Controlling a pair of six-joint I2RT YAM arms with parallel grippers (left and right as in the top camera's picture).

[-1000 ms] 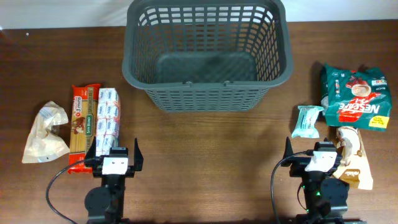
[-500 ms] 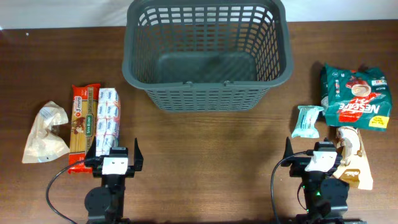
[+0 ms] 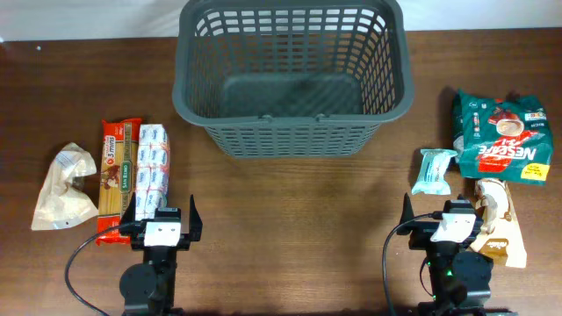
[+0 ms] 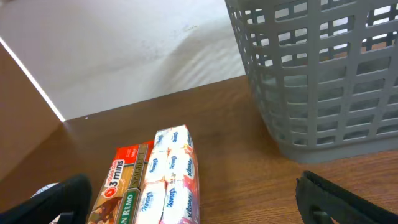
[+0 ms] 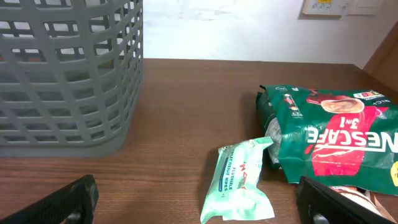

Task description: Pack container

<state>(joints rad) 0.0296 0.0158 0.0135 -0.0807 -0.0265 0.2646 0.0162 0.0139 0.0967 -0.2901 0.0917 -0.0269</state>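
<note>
The green Nescafe bag is next for my right gripper, which should go to it and grab the bag's end (image 3: 474,121) (image 5: 292,115) closest to the dark grey lattice container.
The dark grey lattice container (image 3: 292,75) stands at the back middle of the table; it also shows in the left wrist view (image 4: 323,74) and the right wrist view (image 5: 62,74). My left gripper (image 3: 162,217) is open and empty at the front left, just near of a white-pink tissue pack (image 3: 152,168) and a spaghetti packet (image 3: 119,175). My right gripper (image 3: 443,217) is open and empty at the front right, near a pale green wipes packet (image 3: 435,171) that also shows in the right wrist view (image 5: 239,183).
A crumpled beige bag (image 3: 64,187) lies at far left. A green Nescafe bag (image 3: 502,138) and a tan packet (image 3: 499,221) lie at the right. Bare brown table (image 3: 290,228) lies between the arms.
</note>
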